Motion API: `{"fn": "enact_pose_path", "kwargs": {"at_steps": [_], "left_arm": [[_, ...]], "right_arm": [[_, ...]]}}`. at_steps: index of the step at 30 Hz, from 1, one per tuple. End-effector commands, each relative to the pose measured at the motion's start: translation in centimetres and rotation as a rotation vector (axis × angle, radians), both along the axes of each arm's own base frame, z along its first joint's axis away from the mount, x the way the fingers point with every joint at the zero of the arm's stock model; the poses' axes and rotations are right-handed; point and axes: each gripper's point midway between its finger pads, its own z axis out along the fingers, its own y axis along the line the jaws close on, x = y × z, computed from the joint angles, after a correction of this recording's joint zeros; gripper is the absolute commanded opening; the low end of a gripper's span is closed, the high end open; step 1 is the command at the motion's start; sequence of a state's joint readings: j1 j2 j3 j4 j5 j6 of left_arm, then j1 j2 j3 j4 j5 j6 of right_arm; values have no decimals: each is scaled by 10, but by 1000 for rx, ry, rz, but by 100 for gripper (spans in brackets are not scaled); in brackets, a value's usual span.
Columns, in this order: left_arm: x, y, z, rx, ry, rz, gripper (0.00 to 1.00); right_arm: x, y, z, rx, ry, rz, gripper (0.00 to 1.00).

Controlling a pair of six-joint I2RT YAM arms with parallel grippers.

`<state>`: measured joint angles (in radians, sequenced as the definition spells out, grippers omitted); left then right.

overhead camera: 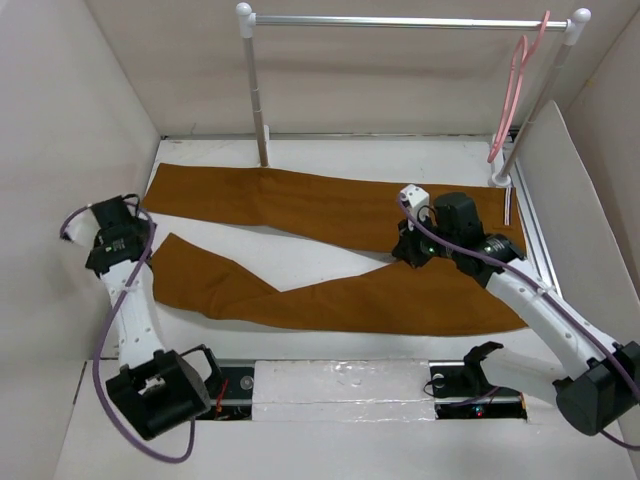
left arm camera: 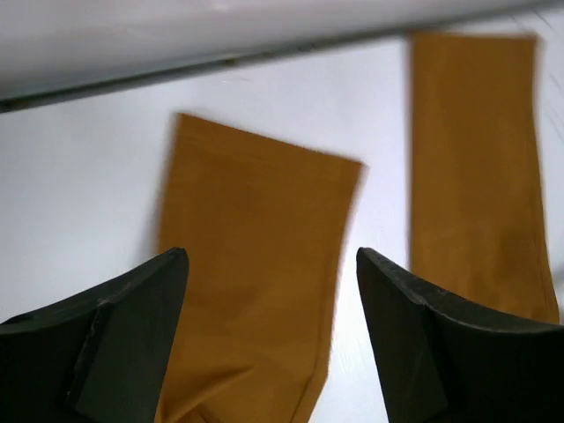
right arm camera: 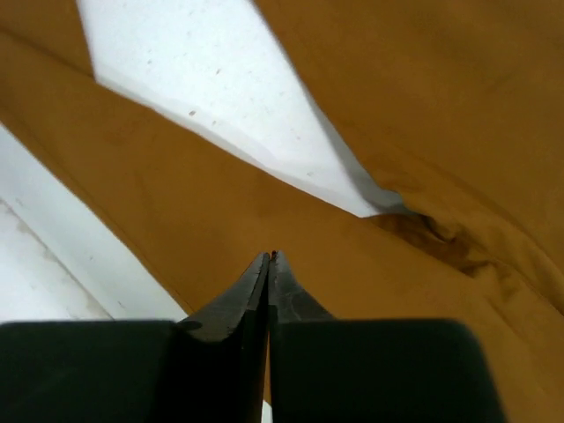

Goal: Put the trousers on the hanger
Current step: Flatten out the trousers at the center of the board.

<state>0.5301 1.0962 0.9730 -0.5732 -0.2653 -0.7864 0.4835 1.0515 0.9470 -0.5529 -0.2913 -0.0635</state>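
That leg of the rust-brown trousers lies bent, so next my left gripper closes on the nearer leg's inner edge point(overhead camera: 189, 243) point(left arm camera: 347, 227), beside the hem.
The rust-brown trousers point(overhead camera: 330, 215) lie flat on the white table, waist at the right and both legs stretched to the left. The pink hanger point(overhead camera: 512, 95) hangs by its hook from the right end of the rail, away from both grippers. My left gripper point(overhead camera: 125, 225) is open and empty by the leg ends; in the left wrist view it point(left arm camera: 271, 256) hovers above the nearer leg's hem point(left arm camera: 256, 264). My right gripper point(overhead camera: 408, 250) is over the crotch area; in the right wrist view it point(right arm camera: 269, 257) is shut with nothing seen between the jaws, just above the cloth point(right arm camera: 176, 203).
A silver rail point(overhead camera: 400, 20) on two white posts point(overhead camera: 262, 110) stands across the back of the table. White walls close in the left, back and right sides. A metal strip point(overhead camera: 535, 240) runs along the table's right edge.
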Motion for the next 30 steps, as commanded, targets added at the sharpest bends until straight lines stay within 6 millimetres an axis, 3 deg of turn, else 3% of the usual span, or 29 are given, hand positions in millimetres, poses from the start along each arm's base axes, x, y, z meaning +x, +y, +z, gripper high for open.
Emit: {"fn": "enact_pose_path", "kwargs": {"at_steps": [1, 3, 5, 7, 8, 9, 13, 15, 16, 17, 18, 19, 23, 27, 28, 30], "left_arm": [[24, -30, 31, 153, -39, -244, 72], [20, -43, 20, 188, 22, -284, 70], [4, -34, 19, 250, 81, -209, 72], [14, -37, 21, 273, 65, -278, 72], [23, -51, 9, 219, 59, -369, 72], [30, -57, -11, 168, 106, -410, 72], [61, -90, -61, 69, 178, -548, 69], [78, -102, -63, 61, 193, -592, 69], [83, -111, -77, 52, 249, -622, 69], [94, -110, -71, 71, 245, -620, 68], [97, -110, -85, 54, 289, -628, 68], [103, -112, -84, 53, 300, -634, 68], [100, -101, -111, 57, 426, -589, 60], [109, -98, -119, 56, 422, -601, 58], [114, -99, -119, 52, 418, -609, 54], [113, -101, -135, 22, 458, -617, 50]], "right_arm": [[-3, 21, 0, 62, 15, 103, 1], [-2, 29, 0, 67, 7, 125, 1], [-2, 35, 0, 68, 8, 135, 19], [-5, 41, 1, 68, 6, 154, 34], [-4, 41, 2, 70, -1, 159, 36], [-4, 43, 2, 73, -2, 167, 37], [-14, 51, 1, 80, 6, 234, 37], [-19, 52, 0, 76, 2, 249, 37], [-23, 53, -2, 76, 8, 258, 37], [-24, 53, -3, 75, 9, 260, 37], [-28, 54, -6, 73, 15, 270, 37], [-29, 53, -6, 70, 11, 266, 38], [-32, 45, -9, 56, 11, 239, 39], [-35, 45, -10, 62, 14, 241, 40], [-35, 45, -10, 64, 19, 239, 40], [-35, 44, -9, 65, 18, 232, 40]]}}
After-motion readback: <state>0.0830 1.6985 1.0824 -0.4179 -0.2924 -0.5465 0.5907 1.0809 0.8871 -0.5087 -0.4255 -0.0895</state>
